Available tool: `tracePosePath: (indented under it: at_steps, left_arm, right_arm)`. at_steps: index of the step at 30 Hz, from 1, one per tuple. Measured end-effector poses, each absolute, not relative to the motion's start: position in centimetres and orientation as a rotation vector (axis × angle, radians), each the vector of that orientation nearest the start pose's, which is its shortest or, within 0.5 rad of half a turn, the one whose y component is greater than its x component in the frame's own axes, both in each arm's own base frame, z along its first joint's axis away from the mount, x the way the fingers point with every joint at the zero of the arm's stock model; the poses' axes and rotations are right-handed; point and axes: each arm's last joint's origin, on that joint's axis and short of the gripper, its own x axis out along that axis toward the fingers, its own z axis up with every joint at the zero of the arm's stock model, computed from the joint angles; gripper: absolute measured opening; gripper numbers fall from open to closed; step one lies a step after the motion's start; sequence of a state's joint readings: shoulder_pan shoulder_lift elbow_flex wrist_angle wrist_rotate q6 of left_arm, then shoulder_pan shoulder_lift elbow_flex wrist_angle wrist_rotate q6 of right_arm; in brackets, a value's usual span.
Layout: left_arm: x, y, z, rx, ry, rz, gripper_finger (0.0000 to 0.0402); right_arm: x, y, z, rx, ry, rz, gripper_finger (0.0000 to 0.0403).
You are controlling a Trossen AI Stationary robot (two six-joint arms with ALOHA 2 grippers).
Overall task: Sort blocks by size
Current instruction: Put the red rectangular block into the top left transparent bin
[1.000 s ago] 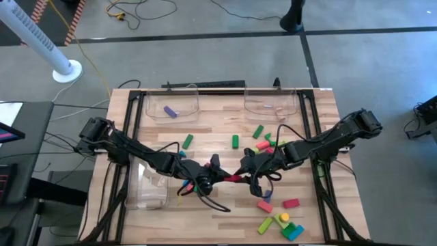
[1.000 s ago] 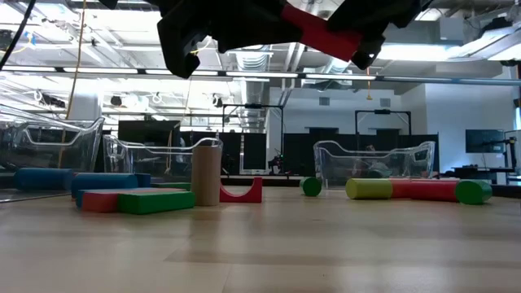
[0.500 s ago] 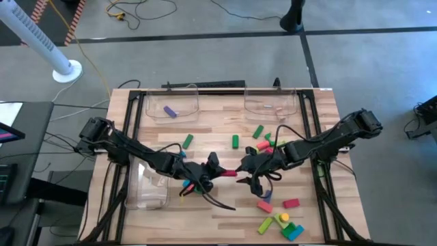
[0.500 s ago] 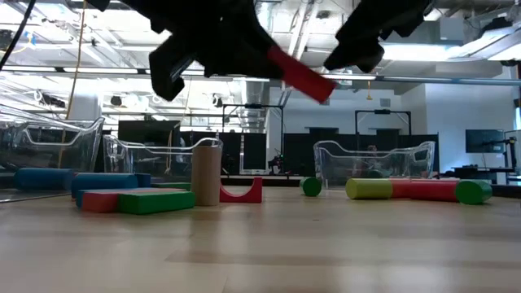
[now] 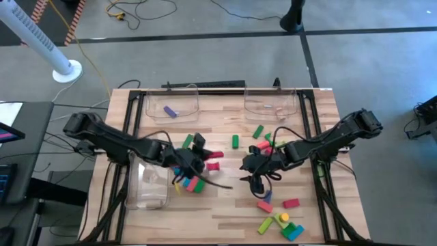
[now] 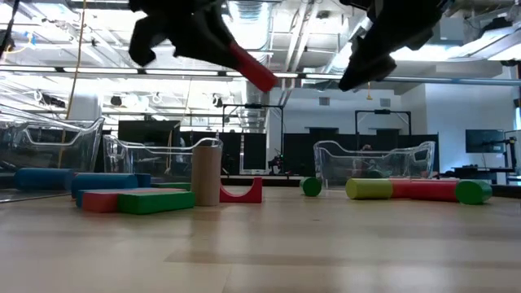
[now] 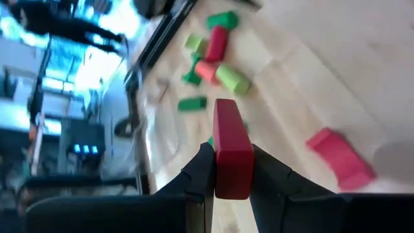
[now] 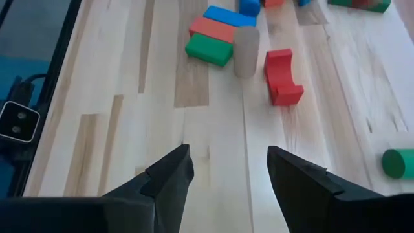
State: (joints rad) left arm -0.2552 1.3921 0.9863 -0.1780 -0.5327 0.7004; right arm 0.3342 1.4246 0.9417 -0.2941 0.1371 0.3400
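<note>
I should release the red bar from my left gripper over the purple block in the far clear bin (image 5: 173, 111). The red bar is now high above the table.
My left gripper (image 5: 202, 153) is shut on a red bar block (image 7: 230, 154) and hangs above the table's middle left; the low view shows the bar (image 6: 251, 67) high in the air. My right gripper (image 8: 226, 173) stands open to its right (image 5: 252, 168), with nothing between its fingers. Below them a blue bar (image 8: 229, 16), a red bar (image 8: 213, 29), a green bar (image 8: 208, 50), a wooden cylinder (image 8: 246, 50) and a red arch (image 8: 283, 76) rest on the tabletop. More blocks lie right of centre (image 5: 266, 143) and at the near right (image 5: 283, 225). My left gripper pinches the red bar's two long sides (image 7: 225, 184) between its two fingers, at the end nearer the wrist. The bar lies along the fingers and sticks out past their tips. It is lifted clear of the table, its free end (image 6: 264, 80) sloping down.
Two clear bins stand at the far edge, the left one (image 5: 171, 102) with a purple block (image 5: 170, 111), the right one (image 5: 271, 102) beside it. A third clear bin (image 5: 147, 186) sits at the near left. Loose green blocks (image 5: 235, 141) lie between.
My right gripper has opened and let go of the red bar, which both grippers held a second ago. My left gripper has carried the bar up and toward the table's left and far edges, turning as it went. The right arm has stayed about where it was.
</note>
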Motion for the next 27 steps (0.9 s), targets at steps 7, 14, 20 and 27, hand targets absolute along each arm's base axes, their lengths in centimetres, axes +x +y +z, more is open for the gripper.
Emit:
tracePosePath:
  at_steps: [7, 14, 20, 27]
  left_arm:
    - [25.8, -2.8, 29.8, 0.751, 0.674, 0.219, 0.0063]
    - [22.9, 1.2, 31.7, 0.586, 0.700, 0.420, 0.0063]
    - [21.3, 4.9, 31.4, 0.450, 0.798, 0.585, 0.0063]
    - [20.0, 8.5, 30.5, 0.333, 0.877, 0.680, 0.0063]
  right_arm:
    - [27.7, 10.0, 23.5, 0.143, 0.793, 0.071, 0.0235]
    - [27.4, 10.6, 23.5, 0.139, 0.798, 0.076, 0.0235]
    - [27.2, 11.1, 23.5, 0.126, 0.795, 0.080, 0.0235]
    - [27.2, 11.2, 23.5, 0.128, 0.795, 0.082, 0.0235]
